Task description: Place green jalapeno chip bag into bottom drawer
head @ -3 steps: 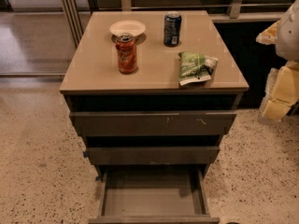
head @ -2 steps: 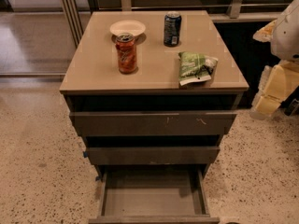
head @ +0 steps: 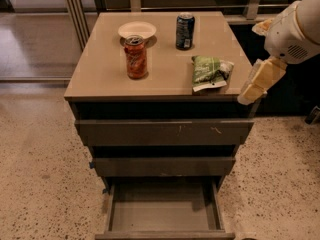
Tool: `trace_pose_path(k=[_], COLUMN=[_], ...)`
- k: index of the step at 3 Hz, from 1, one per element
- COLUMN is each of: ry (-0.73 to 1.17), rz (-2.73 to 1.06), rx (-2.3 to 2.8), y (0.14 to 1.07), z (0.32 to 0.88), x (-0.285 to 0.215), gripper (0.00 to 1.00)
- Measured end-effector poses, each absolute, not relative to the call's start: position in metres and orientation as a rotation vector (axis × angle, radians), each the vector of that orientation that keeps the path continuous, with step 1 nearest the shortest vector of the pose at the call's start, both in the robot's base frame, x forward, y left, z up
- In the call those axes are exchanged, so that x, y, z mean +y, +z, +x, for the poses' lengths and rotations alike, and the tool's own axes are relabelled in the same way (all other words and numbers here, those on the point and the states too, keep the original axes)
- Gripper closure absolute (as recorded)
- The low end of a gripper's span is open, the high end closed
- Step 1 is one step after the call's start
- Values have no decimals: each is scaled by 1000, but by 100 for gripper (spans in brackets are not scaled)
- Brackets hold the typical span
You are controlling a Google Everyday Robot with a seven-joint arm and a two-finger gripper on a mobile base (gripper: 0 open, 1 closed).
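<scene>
Next, I grip the end (head: 222, 71) of the green jalapeno chip bag farthest from the orange-red can.
The green jalapeno chip bag (head: 210, 72) lies crumpled on the cabinet top near its front right corner. The bottom drawer (head: 162, 211) is pulled out at the foot of the cabinet, and its flat floor is bare. My gripper (head: 256, 84), cream-coloured at the end of a white arm, hangs at the right edge of the cabinet top. It is just right of the bag and apart from it, and it holds nothing that I can see.
An orange-red can (head: 136, 57), a dark blue can (head: 185, 31) and a white bowl (head: 137, 30) stand on the cabinet top (head: 100, 76). The scratched upper drawer (head: 165, 132) and the middle drawer (head: 165, 166) are pushed in. Speckled floor lies all around, with railings behind.
My arm has moved left and a little up. The gripper went from beside the cabinet to the right edge of its top, closer to the bag. Nothing else has moved.
</scene>
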State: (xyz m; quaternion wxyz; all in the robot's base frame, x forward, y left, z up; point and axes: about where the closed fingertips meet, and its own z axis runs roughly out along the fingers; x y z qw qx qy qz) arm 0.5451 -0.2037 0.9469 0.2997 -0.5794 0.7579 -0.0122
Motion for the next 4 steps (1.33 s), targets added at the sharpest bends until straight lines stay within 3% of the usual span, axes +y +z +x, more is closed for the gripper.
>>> trace_pose_path(k=[2,3,4], ry=[155,212,213], rz=[-1506,-1528,-1528], rx=[1937,1945,1946], y=[885,860,859], z=[624,636,636], x=[-170,-157,-157], gripper=[0,0,19])
